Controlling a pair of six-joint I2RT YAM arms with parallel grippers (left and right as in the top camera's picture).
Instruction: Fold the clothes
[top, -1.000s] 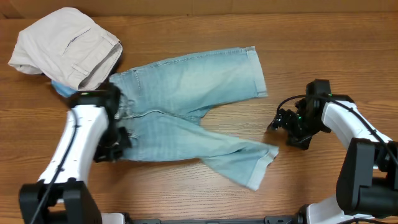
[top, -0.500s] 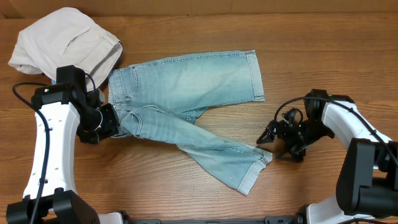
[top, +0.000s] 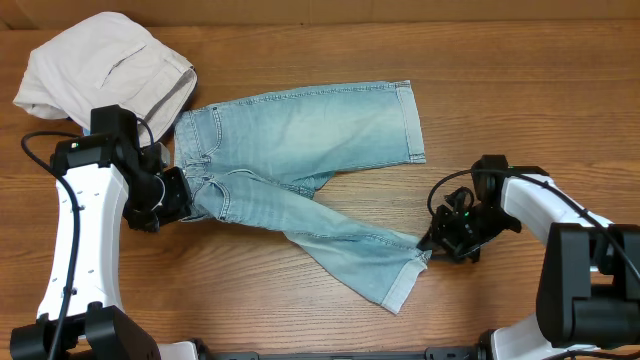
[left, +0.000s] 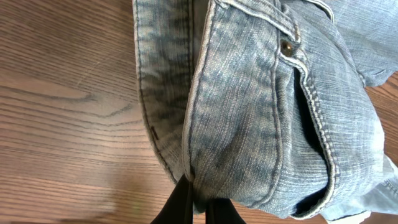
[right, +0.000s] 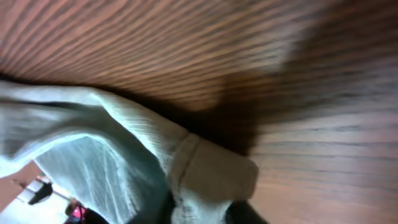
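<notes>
Next, my left gripper takes the waistband's front corner (left: 194, 179) after I first spread the jeans' lower leg flat, as it slants and bunches at the pocket.
The light blue jeans (top: 300, 140) lie spread on the wooden table, waistband to the left. One leg runs to the upper right, the other slants to the lower right. My left gripper (top: 172, 203) is shut on the waistband edge; in the left wrist view its gripper (left: 198, 208) pinches a fold of denim (left: 249, 124) beside a pocket seam. My right gripper (top: 433, 243) sits at the hem corner of the lower leg. In the blurred right wrist view, the hem corner (right: 211, 171) lies between the two dark fingers (right: 245, 214).
Beige khaki trousers (top: 105, 70) lie bunched at the back left, close to the jeans' waistband and my left arm. Bare wooden tabletop (top: 500, 110) lies to the right of the jeans and along the front edge.
My left arm pulled the waistband back and left, then held still. My right gripper moved left to the lower leg's hem and closed on it.
</notes>
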